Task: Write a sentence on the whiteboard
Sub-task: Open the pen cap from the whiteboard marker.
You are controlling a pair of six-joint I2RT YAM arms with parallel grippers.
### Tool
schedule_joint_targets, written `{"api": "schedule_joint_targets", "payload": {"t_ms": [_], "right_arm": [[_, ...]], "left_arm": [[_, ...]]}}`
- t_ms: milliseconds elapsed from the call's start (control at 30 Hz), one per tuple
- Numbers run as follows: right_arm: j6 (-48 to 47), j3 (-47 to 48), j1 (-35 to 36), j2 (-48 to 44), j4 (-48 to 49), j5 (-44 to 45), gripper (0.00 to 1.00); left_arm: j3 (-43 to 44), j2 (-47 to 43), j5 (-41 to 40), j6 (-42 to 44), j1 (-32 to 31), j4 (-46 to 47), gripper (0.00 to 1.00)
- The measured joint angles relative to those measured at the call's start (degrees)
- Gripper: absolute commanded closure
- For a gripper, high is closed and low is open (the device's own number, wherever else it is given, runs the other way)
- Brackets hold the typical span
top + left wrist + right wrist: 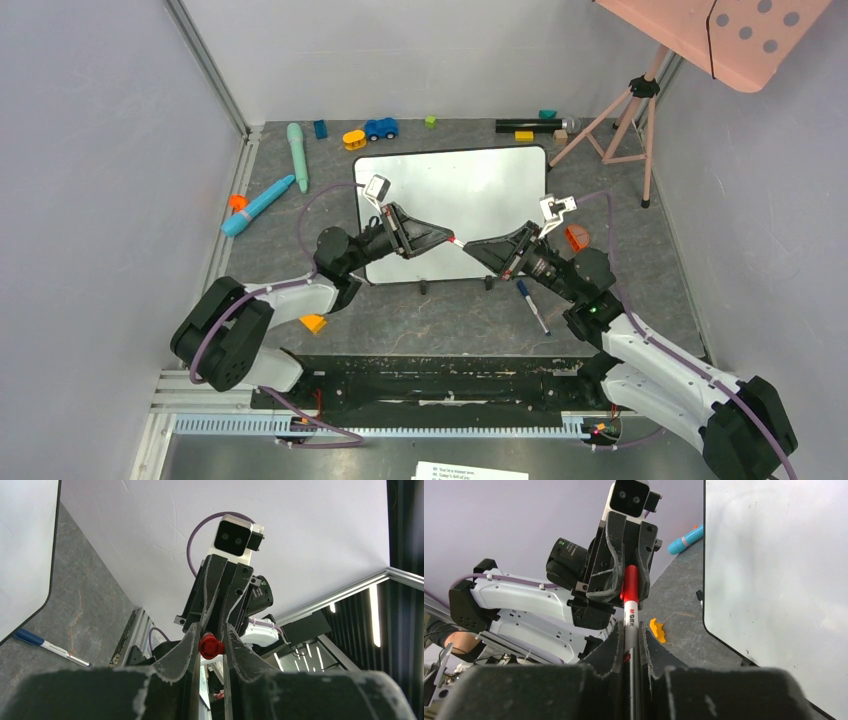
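Observation:
Next, I release the red cap, now in the air over the board's near edge, on the table (471, 292) beside the whiteboard's black clip nearest the blue-capped pen with my left gripper.
The whiteboard (470, 195) lies flat in the middle of the table, and its surface is blank; no red sentence shows on it. A red marker (457, 241) is held in the air between the two grippers, over the board's near edge. My left gripper (447, 238) is shut on the marker's red cap (210, 646). My right gripper (474, 246) is shut on the marker's white and grey barrel (630, 622). In the right wrist view the red cap (629, 585) meets the barrel and sits inside the left gripper's fingers (613, 577). The whiteboard also shows in the right wrist view (774, 570) and the left wrist view (22, 555).
A blue-capped pen (531, 305) lies on the table in front of the board. An orange piece (313, 323) sits near the left arm and another (576, 237) right of the board. Toys (258, 205) lie at the left and back. A pink tripod (625, 115) and a dotted panel (740, 35) stand at the back right.

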Motion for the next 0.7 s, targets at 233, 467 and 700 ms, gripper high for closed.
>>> {"api": "schedule_joint_targets", "payload": {"t_ms": [233,467,700], "right_arm": [[0.57,0.00,0.00,0.02,-0.33,0.09,1.00],[0.11,-0.13,0.39,-2.43,-3.72,0.35,1.00],[-2.69,-0.96,0.22,-9.68,-10.47,1.70,1.00]], "left_arm": [[0.11,-0.90,0.00,1.25,0.00,-1.05,0.98],[0.11,-1.27,3.76,1.42,1.62,-1.81,0.98],[-0.42,-3.04,5.38,1.38,12.74,-2.05,0.98]]}}
